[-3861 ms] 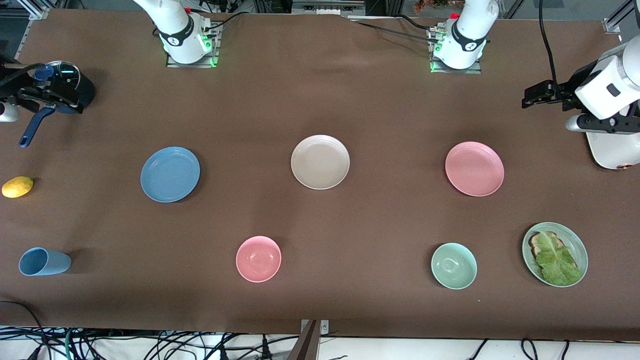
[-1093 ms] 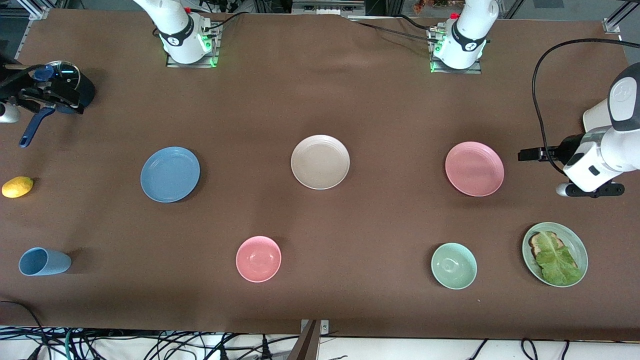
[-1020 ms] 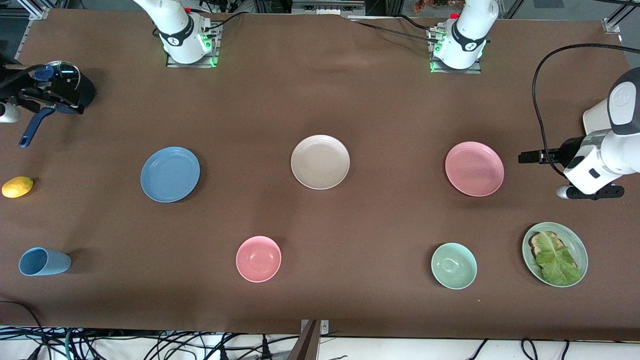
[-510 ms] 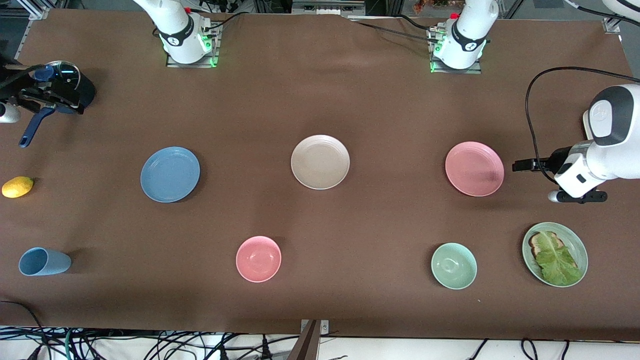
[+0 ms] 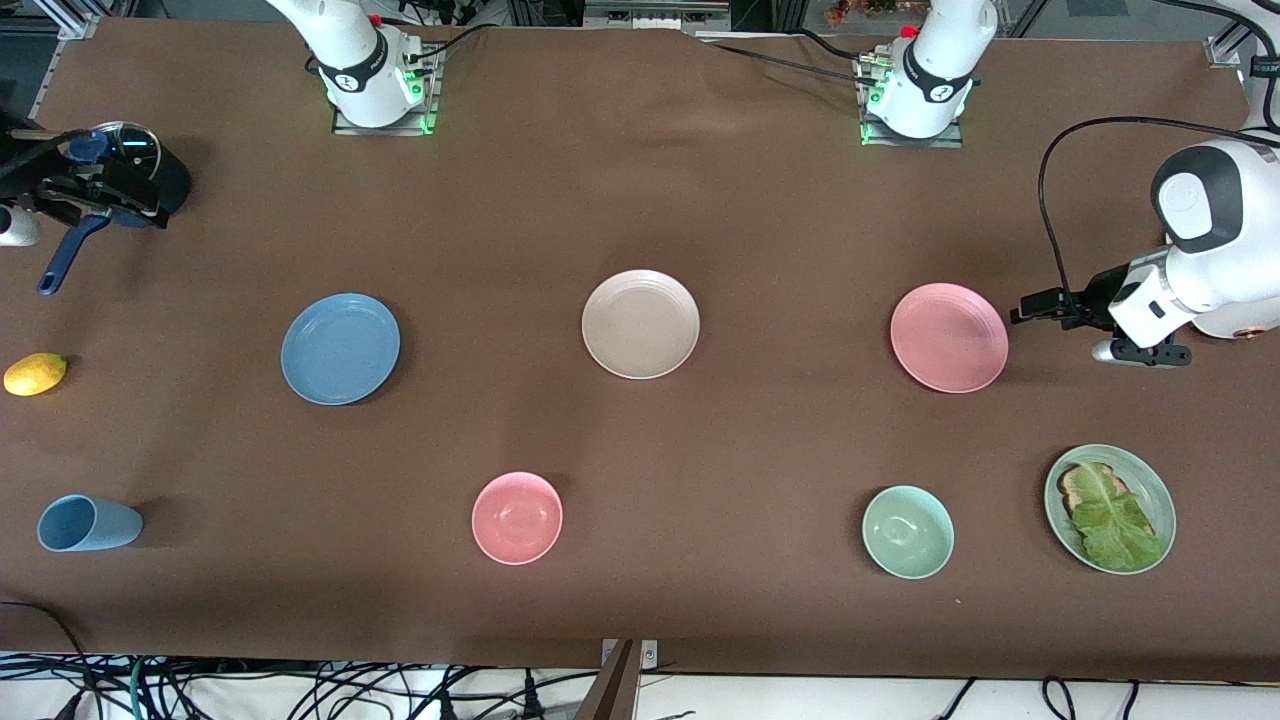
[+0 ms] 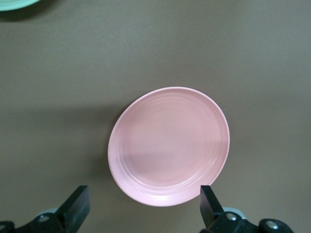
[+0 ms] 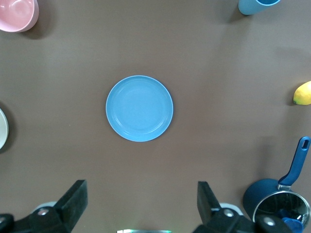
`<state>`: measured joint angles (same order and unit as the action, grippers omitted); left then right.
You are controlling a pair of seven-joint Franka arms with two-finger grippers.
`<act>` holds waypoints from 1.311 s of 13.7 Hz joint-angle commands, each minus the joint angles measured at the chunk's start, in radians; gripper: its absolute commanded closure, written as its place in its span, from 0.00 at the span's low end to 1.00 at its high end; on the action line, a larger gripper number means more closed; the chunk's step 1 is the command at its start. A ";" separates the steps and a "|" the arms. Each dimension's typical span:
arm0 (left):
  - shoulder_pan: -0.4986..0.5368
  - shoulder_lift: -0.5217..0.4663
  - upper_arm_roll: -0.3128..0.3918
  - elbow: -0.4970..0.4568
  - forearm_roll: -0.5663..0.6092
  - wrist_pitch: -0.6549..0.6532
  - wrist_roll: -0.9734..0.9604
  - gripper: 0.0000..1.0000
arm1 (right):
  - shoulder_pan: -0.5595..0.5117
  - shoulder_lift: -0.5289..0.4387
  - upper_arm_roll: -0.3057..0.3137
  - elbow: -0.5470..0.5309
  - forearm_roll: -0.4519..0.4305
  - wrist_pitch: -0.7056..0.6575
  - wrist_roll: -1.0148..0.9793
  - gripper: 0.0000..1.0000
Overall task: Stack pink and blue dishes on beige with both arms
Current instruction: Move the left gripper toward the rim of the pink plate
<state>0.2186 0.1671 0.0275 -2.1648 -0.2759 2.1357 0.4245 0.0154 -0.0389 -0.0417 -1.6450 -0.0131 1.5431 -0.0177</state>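
Next, my left gripper grips the pink plate's rim (image 5: 1005, 349) (image 6: 112, 170) on the side farthest from the beige plate.
The beige plate (image 5: 640, 323) lies mid-table. The blue plate (image 5: 340, 348) (image 7: 139, 108) is beside it toward the right arm's end. The pink plate (image 5: 949, 337) (image 6: 169, 145) is beside it toward the left arm's end. My left gripper (image 5: 1030, 308) (image 6: 143, 206) is open, low over the table just off the pink plate's rim, at the left arm's end. Its fingers stand wider than the rim's near arc and touch nothing. My right gripper (image 5: 110, 195) (image 7: 141, 204) waits open and empty, high up at the right arm's end.
A pink bowl (image 5: 517, 517), a pale green bowl (image 5: 907, 531) and a pale green plate (image 5: 1150, 480) with toast and lettuce sit nearer the front camera. A blue cup (image 5: 88, 523) stands upright. A lemon (image 5: 35, 373) and a lidded blue pot (image 7: 274, 201) sit at the right arm's end.
My left arm has swung in from the table's end and lowered, bringing its open gripper close to the pink plate's rim. The right arm and all plates have stayed put.
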 commanded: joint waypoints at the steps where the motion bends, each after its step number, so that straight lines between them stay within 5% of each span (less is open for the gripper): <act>1: 0.028 -0.005 -0.003 -0.061 -0.051 0.073 0.092 0.00 | 0.001 0.005 -0.003 0.017 0.010 -0.012 0.010 0.00; 18: 0.068 0.215 -0.006 -0.064 -0.315 0.274 0.407 0.01 | 0.001 0.005 -0.003 0.017 0.012 -0.015 0.010 0.00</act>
<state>0.2867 0.3546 0.0255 -2.2289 -0.5347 2.3783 0.7680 0.0154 -0.0384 -0.0419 -1.6450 -0.0130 1.5431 -0.0174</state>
